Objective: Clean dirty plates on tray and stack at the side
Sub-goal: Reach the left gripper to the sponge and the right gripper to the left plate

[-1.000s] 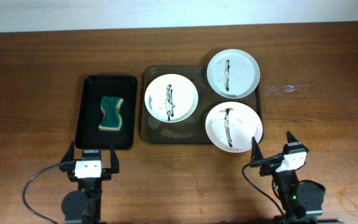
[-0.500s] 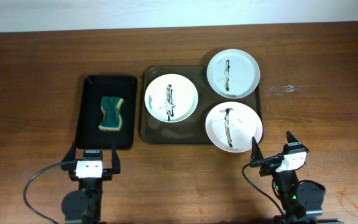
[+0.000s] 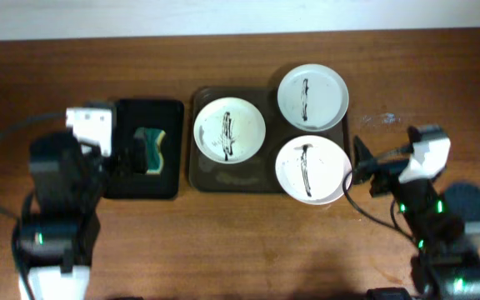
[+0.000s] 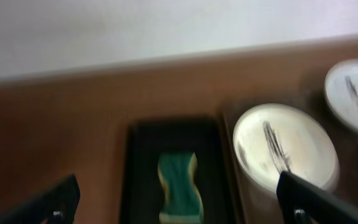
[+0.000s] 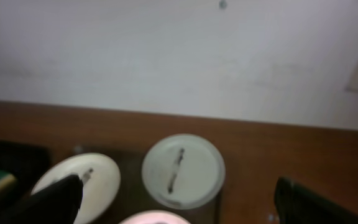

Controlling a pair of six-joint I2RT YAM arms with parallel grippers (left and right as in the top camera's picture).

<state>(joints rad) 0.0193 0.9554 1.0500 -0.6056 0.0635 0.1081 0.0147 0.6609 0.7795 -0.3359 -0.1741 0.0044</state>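
My left gripper needs to grab the middle of the green sponge (image 3: 152, 150) (image 4: 180, 187) in the black tray, since the dirty plates need to be wiped.
Three white plates, each with a dark streak, lie on the dark brown tray (image 3: 223, 177): one at the left (image 3: 229, 129), one at the back right (image 3: 312, 97), one at the front right (image 3: 309, 169). My left gripper (image 3: 127, 157) is open and empty just left of a green sponge (image 3: 150, 150); the left wrist view (image 4: 179, 208) shows the sponge (image 4: 178, 186) between the fingers and a plate (image 4: 284, 149) to the right. My right gripper (image 3: 363, 167) is open and empty, just right of the front right plate. The right wrist view (image 5: 182, 211) shows the back right plate (image 5: 182, 171).
The sponge lies in a smaller black tray (image 3: 148, 112) left of the brown tray. A pale smudge (image 3: 382, 119) marks the wooden table right of the tray. Both arm bodies rise from the table's front edge.
Both arms have lifted from their rest at the front edge and swung forward: the left toward the sponge, the right toward the front right plate. Plates and sponge have not moved.
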